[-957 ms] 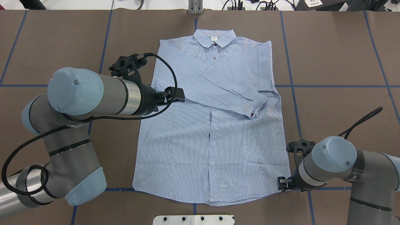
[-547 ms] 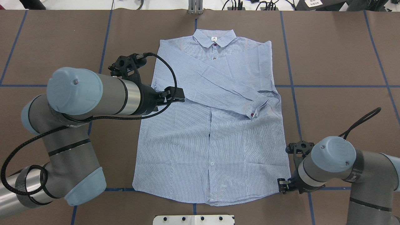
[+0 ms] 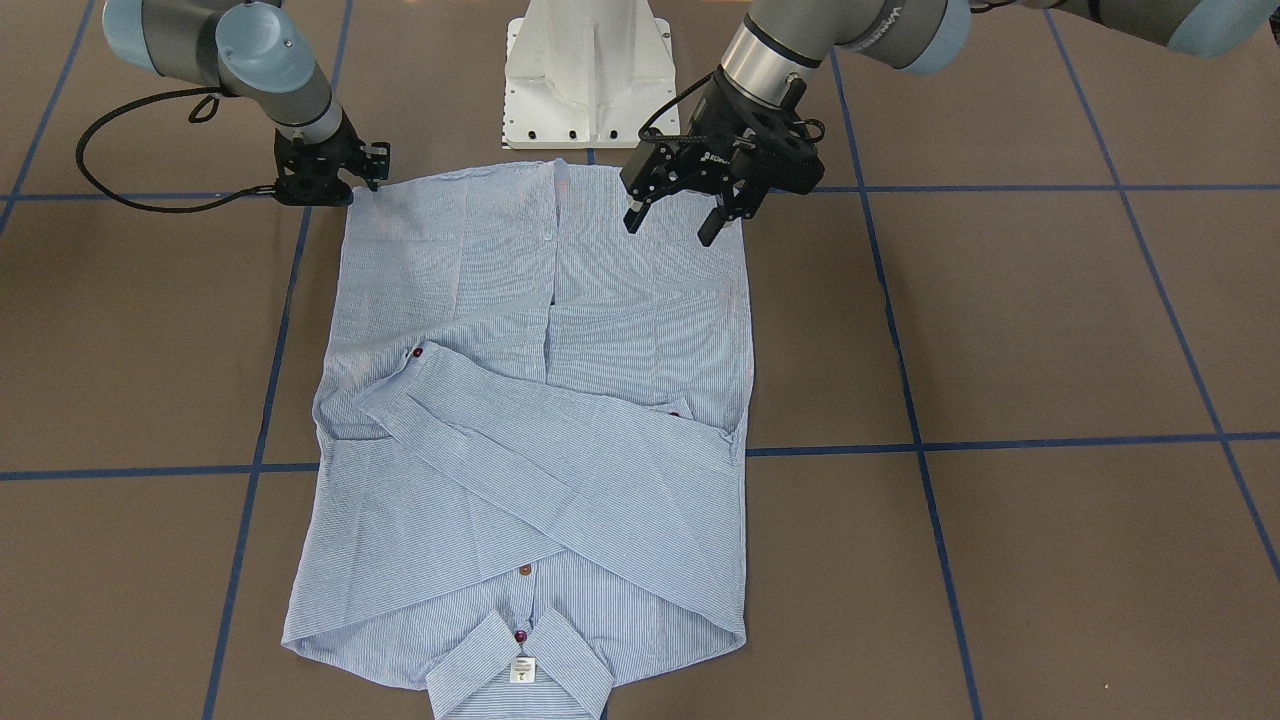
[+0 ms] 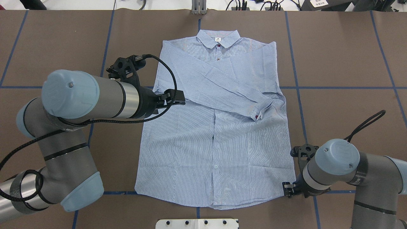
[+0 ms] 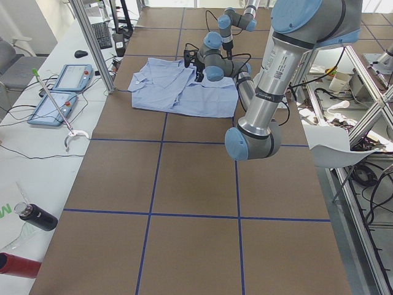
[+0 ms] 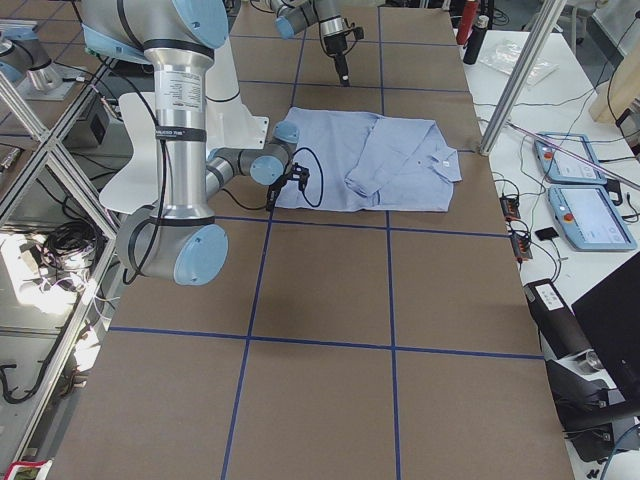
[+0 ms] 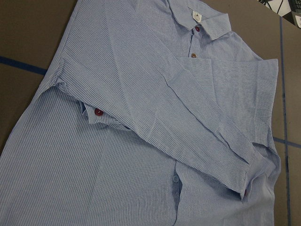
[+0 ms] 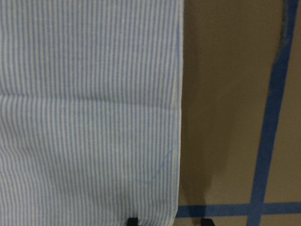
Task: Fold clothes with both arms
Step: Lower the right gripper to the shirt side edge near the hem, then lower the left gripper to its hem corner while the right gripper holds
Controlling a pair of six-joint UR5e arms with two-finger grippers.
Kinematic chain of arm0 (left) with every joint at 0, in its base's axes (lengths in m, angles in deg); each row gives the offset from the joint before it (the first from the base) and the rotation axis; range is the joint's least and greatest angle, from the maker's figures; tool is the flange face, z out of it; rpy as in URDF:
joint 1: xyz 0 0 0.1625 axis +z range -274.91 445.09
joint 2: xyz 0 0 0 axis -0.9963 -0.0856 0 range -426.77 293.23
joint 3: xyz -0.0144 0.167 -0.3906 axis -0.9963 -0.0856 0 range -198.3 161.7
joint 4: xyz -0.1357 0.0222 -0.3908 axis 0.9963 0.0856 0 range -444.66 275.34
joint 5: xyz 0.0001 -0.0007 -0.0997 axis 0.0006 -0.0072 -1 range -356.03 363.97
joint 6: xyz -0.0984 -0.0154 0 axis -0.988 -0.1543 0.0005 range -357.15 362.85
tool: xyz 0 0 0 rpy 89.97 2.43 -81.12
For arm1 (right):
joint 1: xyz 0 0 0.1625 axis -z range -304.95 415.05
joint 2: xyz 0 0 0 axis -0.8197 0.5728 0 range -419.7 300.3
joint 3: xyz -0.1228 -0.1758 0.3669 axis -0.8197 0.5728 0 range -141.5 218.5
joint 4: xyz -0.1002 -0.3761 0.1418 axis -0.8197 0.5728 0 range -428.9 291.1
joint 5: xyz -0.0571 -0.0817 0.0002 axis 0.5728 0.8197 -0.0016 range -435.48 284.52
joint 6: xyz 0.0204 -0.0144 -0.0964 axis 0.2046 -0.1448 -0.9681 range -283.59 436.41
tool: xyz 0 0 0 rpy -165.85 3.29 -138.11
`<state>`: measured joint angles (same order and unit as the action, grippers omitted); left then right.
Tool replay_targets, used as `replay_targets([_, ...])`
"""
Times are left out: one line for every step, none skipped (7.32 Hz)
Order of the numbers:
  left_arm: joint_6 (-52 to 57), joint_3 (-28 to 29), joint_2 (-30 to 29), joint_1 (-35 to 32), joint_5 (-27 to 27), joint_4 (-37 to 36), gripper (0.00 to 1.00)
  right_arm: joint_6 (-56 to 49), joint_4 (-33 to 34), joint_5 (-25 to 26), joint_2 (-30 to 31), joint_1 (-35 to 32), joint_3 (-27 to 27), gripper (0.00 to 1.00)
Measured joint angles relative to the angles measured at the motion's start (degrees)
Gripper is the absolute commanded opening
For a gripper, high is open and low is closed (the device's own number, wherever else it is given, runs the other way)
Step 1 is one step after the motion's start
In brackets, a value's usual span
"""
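Observation:
The robot's left gripper needs to close on the hem corner point(image 3: 733, 204) of the striped shirt, near the white pedestal base and across from the right gripper.
The light-blue striped shirt point(image 4: 216, 152) lies flat and face up on the brown table, collar point(image 4: 218, 38) at the far side, both sleeves folded across the chest. It also shows in the front view point(image 3: 520, 300) and in the left wrist view point(image 7: 141, 155). My left gripper point(image 4: 178, 97) is open and empty, and it hovers over the shirt's left edge at mid-height; the front view point(image 3: 672, 218) shows its jaws spread. My right gripper point(image 4: 287, 190) is low at the hem's right corner. In the right wrist view its open fingertips point(image 8: 133, 220) straddle the shirt's side edge point(image 8: 84, 117).
The white pedestal base point(image 3: 587, 70) stands just behind the hem. Blue tape lines point(image 4: 343, 87) cross the table. A metal post point(image 4: 198, 8) stands at the far edge. Tablets point(image 5: 70, 77) and bottles point(image 5: 37, 218) lie on a side bench.
My left arm has drawn slightly back to the left, with its gripper still open over the shirt. My right gripper has shifted very slightly at the hem corner.

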<state>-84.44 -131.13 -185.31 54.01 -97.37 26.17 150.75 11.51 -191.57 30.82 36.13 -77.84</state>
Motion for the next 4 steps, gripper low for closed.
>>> replay_targets([0.0, -0.3, 0.1, 0.0, 0.0, 0.0, 1.00, 0.0, 0.0, -0.1, 0.1, 0.0, 0.2, 0.47])
replay_targets([0.0, -0.5, 0.1, 0.0, 0.0, -0.1, 1.00, 0.0, 0.0, -0.2, 0.2, 0.0, 0.2, 0.47])
replay_targets([0.0, -0.8, 0.1, 0.0, 0.0, -0.5, 1.00, 0.0, 0.0, -0.2, 0.2, -0.1, 0.3, 0.47])
replay_targets([0.0, -1.1, 0.1, 0.0, 0.0, -1.2, 1.00, 0.0, 0.0, -0.2, 0.2, -0.1, 0.4, 0.43])
